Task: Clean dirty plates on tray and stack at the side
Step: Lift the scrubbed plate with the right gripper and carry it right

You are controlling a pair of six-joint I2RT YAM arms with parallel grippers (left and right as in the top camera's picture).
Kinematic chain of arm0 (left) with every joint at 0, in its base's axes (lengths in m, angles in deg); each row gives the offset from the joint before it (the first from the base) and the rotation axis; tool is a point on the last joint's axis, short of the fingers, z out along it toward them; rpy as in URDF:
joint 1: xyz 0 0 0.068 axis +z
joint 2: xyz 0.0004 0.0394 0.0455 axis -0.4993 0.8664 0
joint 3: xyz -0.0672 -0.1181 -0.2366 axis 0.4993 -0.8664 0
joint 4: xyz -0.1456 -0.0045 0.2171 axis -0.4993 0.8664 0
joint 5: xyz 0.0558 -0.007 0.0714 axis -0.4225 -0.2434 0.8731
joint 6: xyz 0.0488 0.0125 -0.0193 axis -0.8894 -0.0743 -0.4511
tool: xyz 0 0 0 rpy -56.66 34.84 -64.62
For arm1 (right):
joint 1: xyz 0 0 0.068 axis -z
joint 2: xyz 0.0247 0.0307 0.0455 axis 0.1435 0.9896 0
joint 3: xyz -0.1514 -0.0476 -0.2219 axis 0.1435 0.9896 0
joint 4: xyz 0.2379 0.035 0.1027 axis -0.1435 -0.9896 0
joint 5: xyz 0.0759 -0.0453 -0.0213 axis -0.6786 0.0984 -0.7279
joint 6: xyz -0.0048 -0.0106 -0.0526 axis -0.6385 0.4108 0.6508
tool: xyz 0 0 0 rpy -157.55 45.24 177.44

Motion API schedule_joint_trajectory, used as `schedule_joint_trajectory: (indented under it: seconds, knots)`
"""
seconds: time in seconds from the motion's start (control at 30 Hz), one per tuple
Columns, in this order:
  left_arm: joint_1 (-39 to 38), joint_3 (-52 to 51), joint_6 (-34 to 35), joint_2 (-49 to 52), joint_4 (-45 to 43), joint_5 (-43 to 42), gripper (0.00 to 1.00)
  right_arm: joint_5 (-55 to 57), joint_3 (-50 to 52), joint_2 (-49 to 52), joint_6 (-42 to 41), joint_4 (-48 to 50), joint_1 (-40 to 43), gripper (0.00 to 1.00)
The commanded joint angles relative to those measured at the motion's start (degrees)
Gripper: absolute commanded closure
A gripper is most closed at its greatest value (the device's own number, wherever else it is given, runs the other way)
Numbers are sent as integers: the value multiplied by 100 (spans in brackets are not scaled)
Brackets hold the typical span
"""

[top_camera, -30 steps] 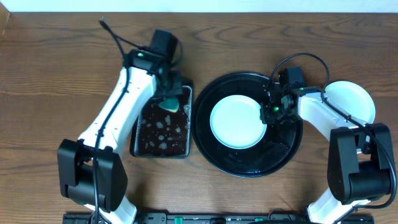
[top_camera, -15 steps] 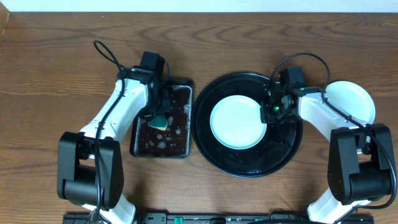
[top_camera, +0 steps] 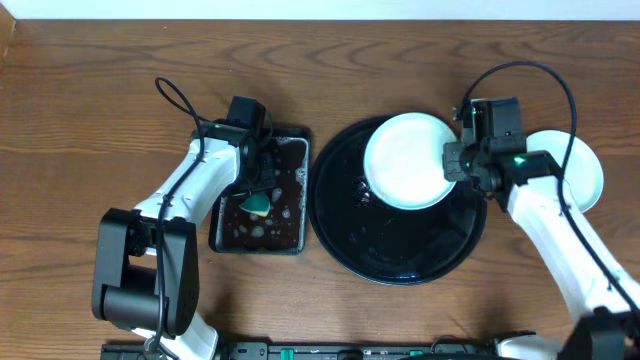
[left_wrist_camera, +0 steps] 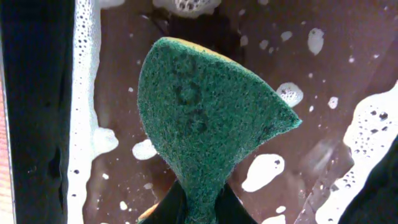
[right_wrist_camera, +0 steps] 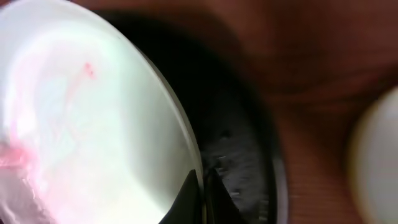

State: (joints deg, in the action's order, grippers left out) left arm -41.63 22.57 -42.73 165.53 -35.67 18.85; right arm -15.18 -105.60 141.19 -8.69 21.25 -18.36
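Observation:
Next, my right gripper puts down the pale blue-white plate and lets go of it on top of the other pale plate (top_camera: pixel 558 171) beside the tray. The pale blue-white plate now hangs over the round tray's back.
A pale blue-white plate (top_camera: pixel 408 160) hangs tilted over the back of the round black tray (top_camera: pixel 390 255), with my right gripper (top_camera: pixel 452 165) shut on its right rim. The right wrist view shows that plate (right_wrist_camera: pixel 93 124) with faint red smears and the rim pinched between my fingers (right_wrist_camera: pixel 186 199). Another pale plate (top_camera: pixel 580 165) lies on the table right of the tray. My left gripper (top_camera: pixel 258 192) is shut on the green sponge (top_camera: pixel 257 204), which it holds over the soapy rectangular tray (top_camera: pixel 230 235). In the left wrist view the sponge (left_wrist_camera: pixel 205 118) is folded between the jaws.
Foam and brown water cover the small rectangular tray (left_wrist_camera: pixel 87 124) left of the round tray. Cables loop above both arms. Bare wooden table (top_camera: pixel 90 120) lies to the far left and along the back.
My right gripper lifted the plate off the tray's middle and carried it back and to the right. My left gripper brought the sponge down and forward into the soapy tray.

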Motion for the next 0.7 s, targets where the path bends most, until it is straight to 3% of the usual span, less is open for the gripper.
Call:
schedule_joint_trajectory:
  seconds: [0.0, 0.3, 0.67]
  knots:
    - [15, -31, -31, 46, -15, 48, 89, 1043, -39, -313, 310, 0, -184, 99]
    - [15, -177, -31, 72, -160, 48, 92, 2765, -39, -695, 822, 76, -1003, 99]
    - [15, -179, -31, 72, -164, 48, 92, 5132, -39, -695, 2144, 734, -2597, 99]
